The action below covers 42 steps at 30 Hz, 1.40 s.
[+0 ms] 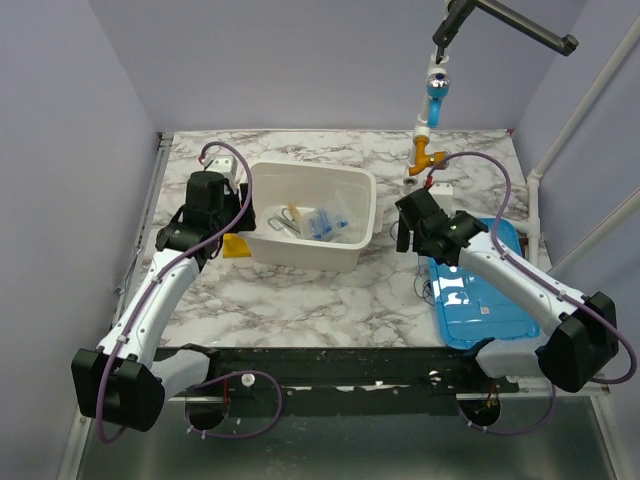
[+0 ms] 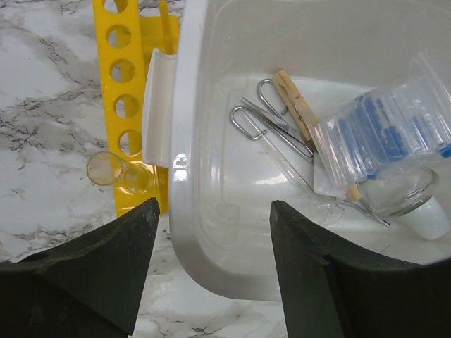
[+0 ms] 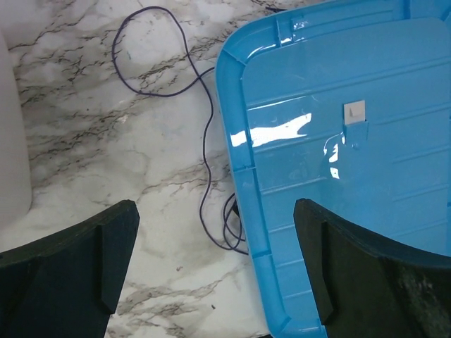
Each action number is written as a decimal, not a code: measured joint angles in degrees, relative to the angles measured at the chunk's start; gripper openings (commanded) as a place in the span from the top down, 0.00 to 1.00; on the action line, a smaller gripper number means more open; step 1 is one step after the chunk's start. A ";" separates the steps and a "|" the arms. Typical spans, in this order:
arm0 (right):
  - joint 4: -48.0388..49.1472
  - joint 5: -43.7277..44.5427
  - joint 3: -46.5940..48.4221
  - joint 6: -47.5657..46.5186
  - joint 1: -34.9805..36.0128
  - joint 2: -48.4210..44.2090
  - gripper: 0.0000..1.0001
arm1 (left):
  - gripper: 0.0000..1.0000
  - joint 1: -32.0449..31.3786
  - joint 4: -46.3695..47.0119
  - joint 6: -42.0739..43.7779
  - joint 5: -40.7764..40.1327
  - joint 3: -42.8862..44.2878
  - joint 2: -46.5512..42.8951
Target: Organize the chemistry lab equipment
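My right gripper is to close next on the blue lid's bin-side edge (image 1: 430,261) (image 3: 224,105), near its far corner beside the looped purple cable.
A white bin (image 1: 355,190) in the middle of the table holds silver tongs (image 2: 276,130), a tan wooden stick (image 2: 296,105), a clear bag with blue contents (image 2: 387,134) and clear glassware (image 2: 405,193). A yellow holed rack (image 2: 125,105) lies against the bin's left side, with a clear tube (image 2: 113,171) across it. My left gripper (image 2: 215,211) is open, its jaws straddling the bin's near left corner rim (image 2: 184,176) without touching it. My right gripper (image 3: 215,211) is open and holds nothing, over the left edge of the blue lid (image 3: 338,155).
The blue lid (image 1: 480,290) lies flat at the right of the marble table. A thin purple cable (image 3: 204,141) loops on the table beside it. A stand with blue and orange parts (image 1: 430,130) rises at the back right.
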 measured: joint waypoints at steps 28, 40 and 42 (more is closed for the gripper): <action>16.26 11.50 -3.61 -6.08 -5.99 16.44 0.05 | 0.64 -0.55 -3.34 0.22 -2.71 1.18 3.54; 20.06 15.89 -3.61 -6.05 -5.99 22.29 0.17 | 0.64 -1.27 -3.17 -2.67 1.33 -0.24 1.62; 20.46 16.44 -3.65 -6.08 -5.99 22.77 0.21 | 0.64 -1.36 -2.93 -3.37 2.01 -1.09 0.66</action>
